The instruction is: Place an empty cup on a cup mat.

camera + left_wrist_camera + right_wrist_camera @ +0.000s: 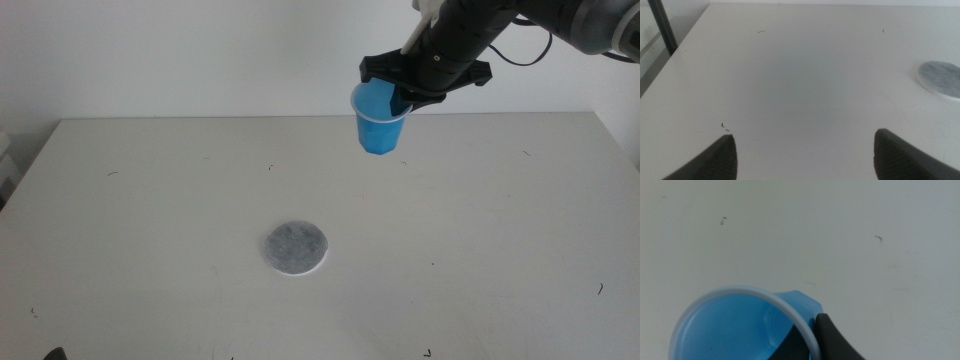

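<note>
Next, I release the blue cup from my right gripper upright on the speckled grey cup mat (pixel 291 255) near the table's middle. The cup now hangs high above the table, to the right of the mat.
The blue cup (pixel 380 124) hangs upright in the air above the far part of the table, pinched at its white rim by my right gripper (pixel 403 98), which comes in from the upper right. In the right wrist view the cup (pixel 735 330) shows its blue empty inside, with one dark jaw outside the rim and one inside. The cup mat (pixel 295 248), a speckled grey disc with a white edge, lies flat near the table's middle, well in front and to the left of the cup. The left wrist view catches the cup mat (pixel 942 79) too. My left gripper (pixel 805 155) waits low over the table's near left, open.
The white table (pixel 150 220) carries only a few small dark marks. Its far edge (pixel 200 119) meets a white wall. A dark post (pixel 662 27) stands beyond the table's edge in the left wrist view.
</note>
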